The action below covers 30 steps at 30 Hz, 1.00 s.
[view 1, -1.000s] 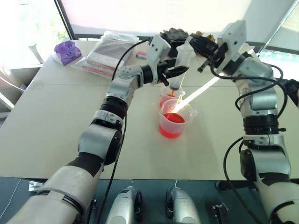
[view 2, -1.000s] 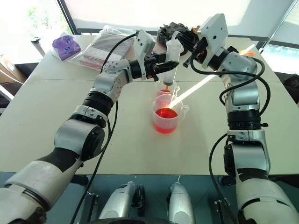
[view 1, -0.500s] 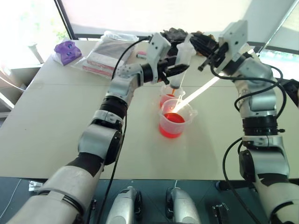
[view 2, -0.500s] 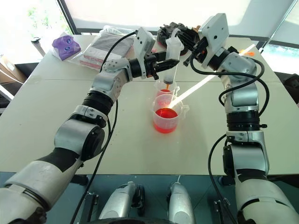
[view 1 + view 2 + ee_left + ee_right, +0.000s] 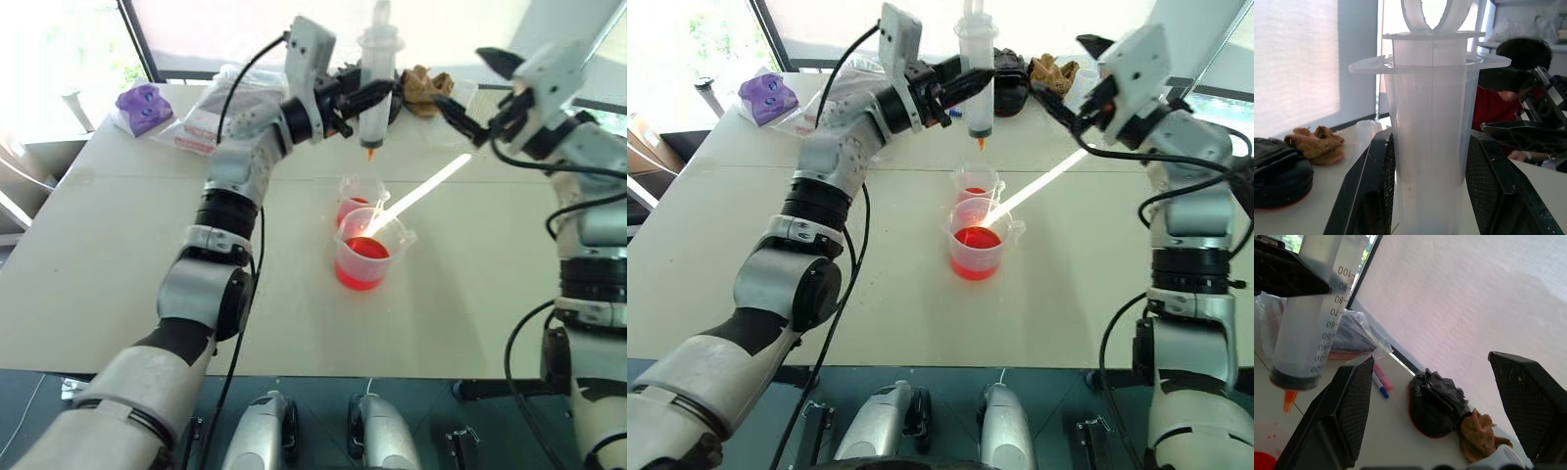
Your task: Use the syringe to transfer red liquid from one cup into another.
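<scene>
Next, my left gripper lets go of the syringe, lying flat on the bare table a little way (image 5: 272,267) beside the larger cup.
My left gripper (image 5: 364,96) is shut on the barrel of the syringe (image 5: 376,78) and holds it upright, high above the table. Its orange tip (image 5: 981,144) hangs over the smaller cup (image 5: 355,200), well clear of it. The barrel (image 5: 1311,318) looks empty, with the plunger pushed down. The smaller cup holds some red liquid. In front of it stands the larger cup (image 5: 368,257) with red liquid (image 5: 361,272) in its lower half. My right gripper (image 5: 468,86) is open to the right of the syringe, apart from it, with nothing between its fingers (image 5: 1354,401).
A black bundle (image 5: 1437,404) and a brown rag (image 5: 421,83) lie at the table's back edge. Bagged packages (image 5: 220,117) and a purple object (image 5: 142,106) are at the back left. Marker pens (image 5: 1380,382) lie near the bag. A person in red (image 5: 1496,110) sits beyond.
My left gripper lifted the syringe up out of the smaller cup. My right gripper opened, left the plunger and swung away to the right.
</scene>
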Each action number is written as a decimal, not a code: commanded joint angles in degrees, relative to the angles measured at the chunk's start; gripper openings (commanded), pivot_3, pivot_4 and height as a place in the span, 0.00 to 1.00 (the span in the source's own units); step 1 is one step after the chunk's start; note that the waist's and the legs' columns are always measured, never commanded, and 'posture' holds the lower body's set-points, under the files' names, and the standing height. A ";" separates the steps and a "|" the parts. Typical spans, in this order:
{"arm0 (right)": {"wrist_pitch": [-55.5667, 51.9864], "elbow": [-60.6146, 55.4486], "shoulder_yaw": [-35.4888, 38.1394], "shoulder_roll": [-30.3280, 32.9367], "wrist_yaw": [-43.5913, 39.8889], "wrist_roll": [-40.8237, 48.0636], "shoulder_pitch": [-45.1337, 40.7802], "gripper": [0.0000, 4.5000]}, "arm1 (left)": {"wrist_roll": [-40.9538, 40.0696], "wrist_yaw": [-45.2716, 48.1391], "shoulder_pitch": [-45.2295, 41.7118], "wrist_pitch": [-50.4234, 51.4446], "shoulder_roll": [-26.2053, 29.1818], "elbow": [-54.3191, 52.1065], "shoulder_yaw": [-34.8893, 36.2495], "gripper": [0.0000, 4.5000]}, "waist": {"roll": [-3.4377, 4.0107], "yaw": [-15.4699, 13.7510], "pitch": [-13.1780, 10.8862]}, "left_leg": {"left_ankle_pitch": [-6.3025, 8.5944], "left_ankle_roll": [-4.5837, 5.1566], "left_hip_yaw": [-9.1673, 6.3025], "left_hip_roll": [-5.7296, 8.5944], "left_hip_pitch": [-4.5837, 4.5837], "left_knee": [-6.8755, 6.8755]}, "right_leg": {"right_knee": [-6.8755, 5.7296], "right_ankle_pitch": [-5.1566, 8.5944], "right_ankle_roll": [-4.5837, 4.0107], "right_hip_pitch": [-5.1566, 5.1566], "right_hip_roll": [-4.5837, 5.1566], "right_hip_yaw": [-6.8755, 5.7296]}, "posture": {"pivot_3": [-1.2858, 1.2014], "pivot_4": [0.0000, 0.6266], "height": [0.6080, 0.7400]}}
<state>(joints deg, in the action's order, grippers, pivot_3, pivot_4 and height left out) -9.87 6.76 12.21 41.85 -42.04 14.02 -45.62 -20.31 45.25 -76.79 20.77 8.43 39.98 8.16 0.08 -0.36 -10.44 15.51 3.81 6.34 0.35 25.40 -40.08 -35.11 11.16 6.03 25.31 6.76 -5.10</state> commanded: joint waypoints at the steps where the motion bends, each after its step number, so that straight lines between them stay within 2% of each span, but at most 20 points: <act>1: -11.67 -12.86 4.59 3.94 -3.14 10.24 3.59 0.86 | -1.12 -4.63 -2.99 14.61 6.40 -6.95 0.85 0.35 | 0.00 0.21 0.00 | 0.00 0.00 -0.01 0.00 -0.01 0.01 | -0.01 0.00 0.00 0.00 0.00 0.01 | 0.52 0.24 1.00; 4: -22.73 -22.57 6.50 7.00 -5.26 19.80 7.47 0.86 | -2.13 -6.93 -4.06 31.79 12.14 -8.21 0.28 0.35 | 0.01 0.82 0.01 | -0.01 -0.02 -0.04 -0.03 -0.04 0.04 | -0.08 0.00 0.00 0.01 -0.02 0.01 | 0.52 0.24 1.00; 7: -31.45 -29.75 8.25 8.99 -4.74 28.40 9.92 0.86 | -1.42 -9.23 -5.76 50.28 16.86 -4.94 -1.89 0.35 | 0.01 1.01 0.01 | -0.02 -0.03 -0.09 -0.05 -0.08 0.03 | -0.12 0.01 0.01 -0.03 -0.05 0.00 | 0.52 0.24 1.00; 9: -37.69 -35.41 9.26 10.17 -4.64 36.34 12.96 0.86 | -2.66 -7.69 -0.99 58.10 20.28 -10.27 -4.99 0.35 | 0.01 0.89 0.01 | 0.02 0.02 -0.12 -0.04 -0.08 0.03 | -0.10 0.01 0.01 -0.06 -0.04 0.00 | 0.52 0.24 1.00; 12: -41.90 -40.84 8.58 11.20 -4.07 42.21 16.88 0.86 | -5.24 -7.95 4.55 67.57 21.75 -17.16 -6.27 0.35 | -0.02 0.88 0.00 | -0.01 -0.07 -0.17 -0.04 -0.12 0.03 | -0.11 0.02 0.01 -0.11 0.00 0.01 | 0.52 0.24 1.00; 15: -43.20 -45.57 5.41 10.77 -3.61 44.95 20.95 0.86 | -11.41 -11.84 11.08 71.54 21.52 -19.18 -6.94 0.35 | -0.03 0.41 0.01 | -0.03 -0.12 -0.19 -0.02 -0.07 -0.01 | -0.11 0.01 0.00 -0.09 0.03 0.01 | 0.52 0.24 1.00; 19: -41.54 -47.38 -0.88 10.56 -2.22 40.19 22.72 0.86 | -21.58 -21.72 16.74 71.73 20.46 -14.95 -6.99 0.35 | -0.03 -0.08 0.01 | -0.05 -0.18 -0.20 -0.02 -0.07 -0.03 | -0.11 0.01 -0.02 -0.02 0.16 0.09 | 0.52 0.24 1.00; 23: -39.71 -46.83 -4.27 9.59 -1.59 37.34 23.72 0.86 | -30.42 -31.24 21.29 71.73 19.55 -17.43 -5.33 0.35 | -0.03 -0.37 0.01 | -0.06 -0.26 -0.23 -0.02 -0.08 -0.01 | -0.11 0.01 -0.04 0.00 0.26 0.10 | 0.52 0.24 1.00; 25: -39.11 -46.90 -5.12 9.36 -1.64 36.68 24.10 0.87 | -32.96 -35.02 22.24 71.73 19.22 -18.81 -4.63 0.55 | -0.04 -0.41 0.01 | -0.05 -0.26 -0.23 -0.02 -0.08 -0.01 | -0.11 0.00 -0.04 -0.01 0.28 0.10 | 0.52 0.24 1.00; 28: -38.23 -46.46 -6.31 8.81 -1.20 35.18 24.19 0.87 | -33.95 -39.11 23.13 71.73 17.51 -20.83 -1.94 0.75 | -0.05 -0.48 0.02 | -0.05 -0.30 -0.23 0.00 -0.08 -0.01 | -0.11 0.00 -0.05 -0.01 0.29 0.10 | 0.52 0.24 1.00; 30: -38.01 -46.23 -6.52 8.56 -0.99 34.70 24.24 0.87 | -33.77 -40.37 23.62 71.73 15.59 -23.36 2.54 0.85 | -0.05 -0.48 0.02 | -0.02 -0.42 -0.24 0.01 -0.08 -0.01 | -0.11 -0.02 -0.07 -0.02 0.29 0.08 | 0.52 0.24 1.00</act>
<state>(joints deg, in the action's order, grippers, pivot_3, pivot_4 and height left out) -49.19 -38.99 4.92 50.50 -43.15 49.18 -21.01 -53.17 5.74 -52.75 92.01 24.07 18.97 8.00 0.02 -0.83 -10.42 15.51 3.35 6.11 0.37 25.33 -40.09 -35.20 11.13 5.93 25.30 7.05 -5.01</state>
